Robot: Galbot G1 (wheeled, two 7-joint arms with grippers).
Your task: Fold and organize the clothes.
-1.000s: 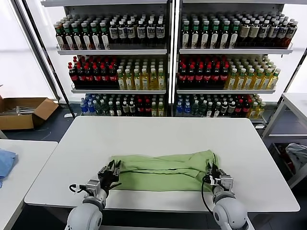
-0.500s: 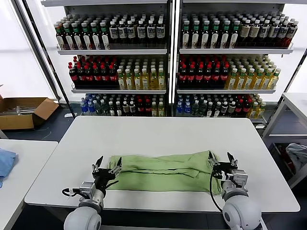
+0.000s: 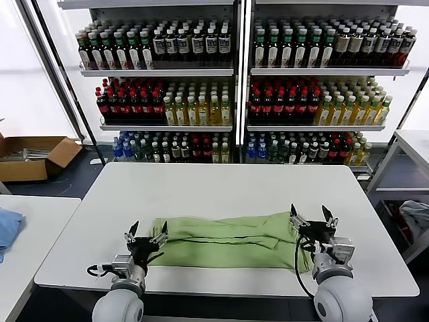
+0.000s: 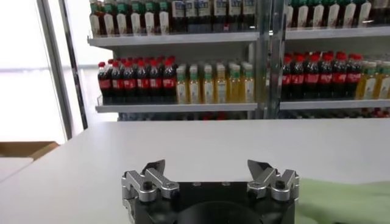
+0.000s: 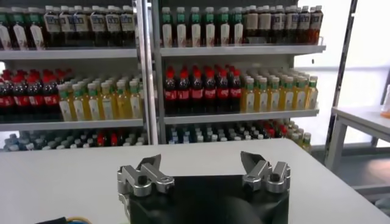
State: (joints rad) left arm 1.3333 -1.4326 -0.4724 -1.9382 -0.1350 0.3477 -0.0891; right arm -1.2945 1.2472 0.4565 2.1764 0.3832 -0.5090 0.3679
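Note:
Next, my left gripper pinches the shirt's near end (image 3: 167,246) and drags it toward the blue cloth first, because the shirt's far end lies on my right gripper's side.
The light green polo shirt (image 3: 228,240) lies folded into a long band across the near part of the white table (image 3: 228,188). Its collar, buttons and print do not show. My left gripper (image 3: 146,233) is open and empty at the band's left end, lifted off the cloth. My right gripper (image 3: 310,216) is open and empty at the band's right end, above it. In the left wrist view my left gripper (image 4: 207,167) stands open, with a green edge of the shirt (image 4: 347,204) beside it. In the right wrist view my right gripper (image 5: 201,161) stands open over bare table.
Shelves of bottles (image 3: 234,87) stand behind the table. A second table (image 3: 27,235) at the left holds a blue cloth (image 3: 7,228). A cardboard box (image 3: 33,155) sits on the floor at the far left. A grey cloth (image 3: 415,218) lies at the right.
Both grippers have let go of the shirt's ends, opened, and drawn up and outward. The shirt stays folded on the table.

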